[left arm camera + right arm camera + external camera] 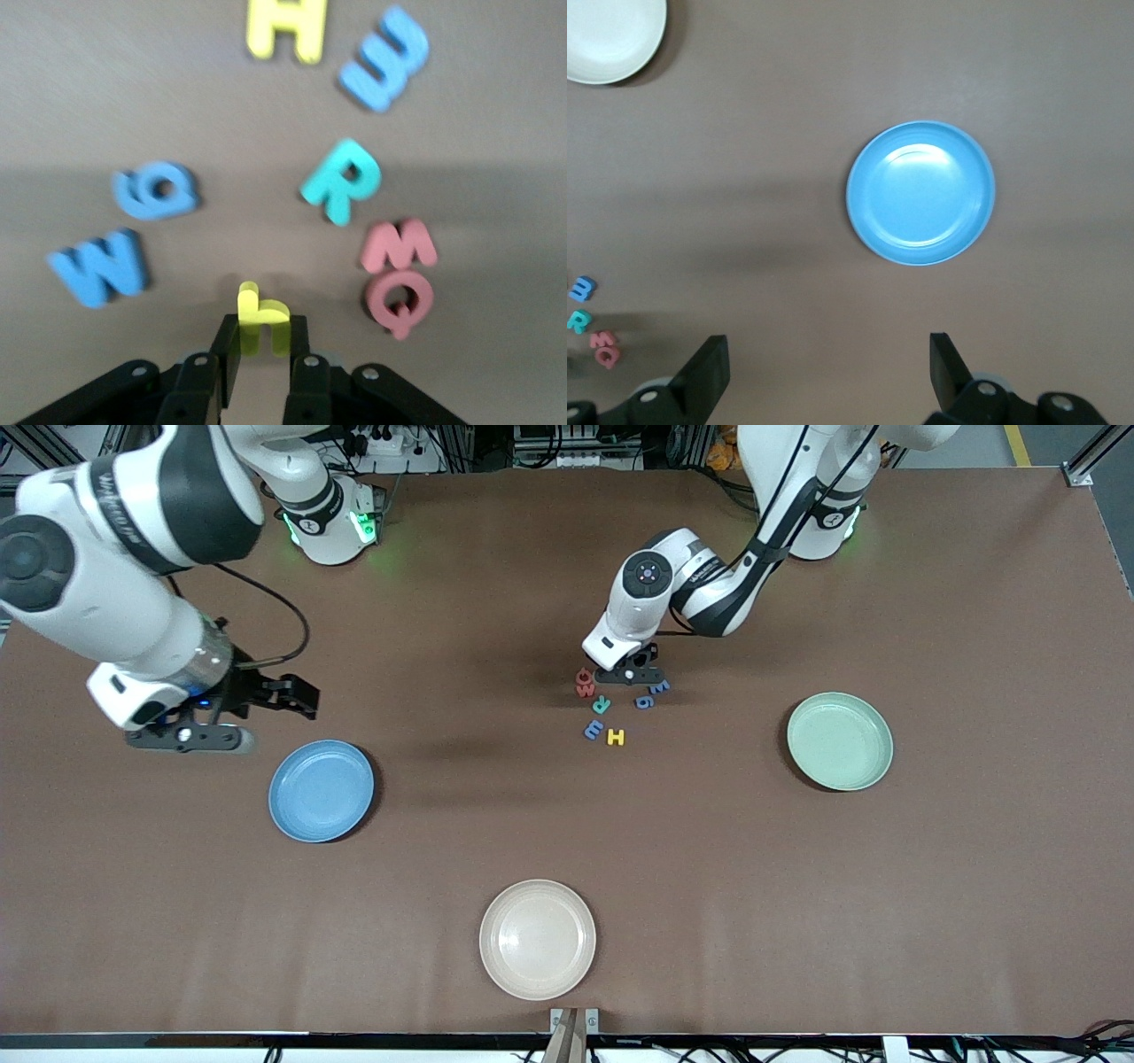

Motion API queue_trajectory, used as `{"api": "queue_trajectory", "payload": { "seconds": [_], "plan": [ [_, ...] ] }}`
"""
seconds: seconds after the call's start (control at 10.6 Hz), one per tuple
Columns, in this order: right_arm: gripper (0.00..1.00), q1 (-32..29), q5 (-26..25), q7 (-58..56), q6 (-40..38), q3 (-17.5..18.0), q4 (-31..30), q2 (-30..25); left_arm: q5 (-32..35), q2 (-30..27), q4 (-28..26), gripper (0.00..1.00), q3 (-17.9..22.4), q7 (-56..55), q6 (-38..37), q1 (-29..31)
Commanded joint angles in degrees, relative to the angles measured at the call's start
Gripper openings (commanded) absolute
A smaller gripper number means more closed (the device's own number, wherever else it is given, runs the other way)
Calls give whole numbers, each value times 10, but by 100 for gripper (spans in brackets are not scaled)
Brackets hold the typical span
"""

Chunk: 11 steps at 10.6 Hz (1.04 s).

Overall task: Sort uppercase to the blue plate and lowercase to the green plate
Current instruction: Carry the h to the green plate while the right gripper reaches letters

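Note:
Next, my left gripper lets go of the yellow lowercase h on the green plate (803, 745), near the plate's rim that faces the group of letters.
My left gripper (627, 676) is down at the letter cluster in the middle of the table, and in the left wrist view this gripper (263, 341) is shut on the yellow lowercase h (261, 317). Around it lie the red Q (396, 301), red w (399, 245), teal R (341, 180), blue g (155, 189), blue W (99, 266), blue m-like piece (385, 60) and yellow H (285, 31). The blue plate (321, 790) lies toward the right arm's end, the green plate (839, 741) toward the left arm's end. My right gripper (190, 735) hangs open and empty over bare table beside the blue plate (921, 193).
A beige plate (537, 939) sits near the table's front edge, nearer to the front camera than the letters. Broad stretches of brown table lie between the cluster and each plate. The right arm is moving toward the letter cluster.

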Motion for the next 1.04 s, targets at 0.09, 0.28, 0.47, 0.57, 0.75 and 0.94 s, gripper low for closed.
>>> {"api": "queue_trajectory", "payload": {
  "seconds": [0.09, 0.28, 0.47, 0.57, 0.75, 0.94],
  "plan": [
    [100, 7, -1, 65, 53, 49, -49, -4, 3, -80, -10, 0, 1, 103, -110, 81],
    [99, 40, -1, 120, 100, 67, -74, 7, 15, -113, -13, 0, 1, 218, -161, 164],
    [99, 65, -1, 191, 136, 103, -75, 34, 20, -137, -14, 0, 1, 330, -197, 246],
    [99, 82, -5, 227, 151, 115, -75, 48, 44, -143, -14, 0, 1, 382, -199, 290],
    [99, 119, -12, 277, 183, 137, -78, 78, 53, -136, -14, 0, 0, 475, -196, 362],
    [99, 154, -54, 354, 224, 157, -78, 122, 53, -129, -19, 0, -1, 499, -189, 388]
  ]
}}
